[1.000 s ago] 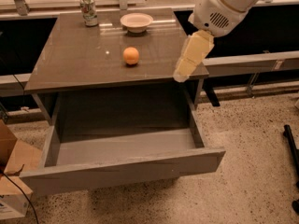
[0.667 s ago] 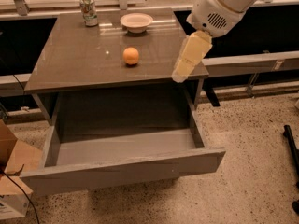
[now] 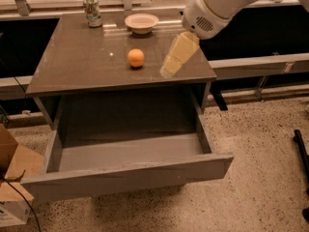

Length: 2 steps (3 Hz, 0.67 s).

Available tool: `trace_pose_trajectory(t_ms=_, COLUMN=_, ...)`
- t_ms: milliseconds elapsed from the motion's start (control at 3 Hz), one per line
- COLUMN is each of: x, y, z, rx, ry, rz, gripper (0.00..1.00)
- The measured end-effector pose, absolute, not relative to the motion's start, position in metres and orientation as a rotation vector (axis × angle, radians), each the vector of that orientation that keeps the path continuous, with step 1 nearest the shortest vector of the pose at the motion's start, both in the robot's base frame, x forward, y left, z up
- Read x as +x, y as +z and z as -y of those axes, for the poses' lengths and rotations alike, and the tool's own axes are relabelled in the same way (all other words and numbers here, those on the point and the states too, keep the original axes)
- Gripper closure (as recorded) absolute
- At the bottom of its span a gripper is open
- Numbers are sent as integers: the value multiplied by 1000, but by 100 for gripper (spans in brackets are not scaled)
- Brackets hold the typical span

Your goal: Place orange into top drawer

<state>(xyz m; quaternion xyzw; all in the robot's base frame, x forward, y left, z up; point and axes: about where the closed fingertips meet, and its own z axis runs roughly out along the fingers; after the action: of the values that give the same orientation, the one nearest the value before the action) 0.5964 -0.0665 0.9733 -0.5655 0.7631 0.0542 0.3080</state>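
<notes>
The robot's gripper needs to close around the middle of the orange (image 3: 136, 57) on the grey cabinet top, because the orange should go into the top drawer.
The orange (image 3: 136, 58) sits on the grey cabinet top (image 3: 82, 69), near its middle. The top drawer (image 3: 130, 151) is pulled wide open below it, and its grey interior holds nothing. My gripper (image 3: 169, 70) hangs from the white arm (image 3: 217, 6) at the upper right. Its cream fingers point down and left over the right part of the cabinet top, a short way right of the orange and not touching it. It holds nothing.
A pale shallow bowl (image 3: 141, 22) and a drink can (image 3: 91, 11) stand at the back of the cabinet top. A cardboard box (image 3: 12, 178) stands on the floor at the lower left. Speckled floor lies to the right of the drawer.
My gripper has moved left and slightly back over the cabinet top, closer to the orange. The orange and the drawer have not moved.
</notes>
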Motion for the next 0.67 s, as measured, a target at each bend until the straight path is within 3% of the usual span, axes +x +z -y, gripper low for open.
trace_pose_trajectory(t_ms=667, x=680, y=944, z=30, rx=-1435, ry=267, rz=-1930, gripper=0)
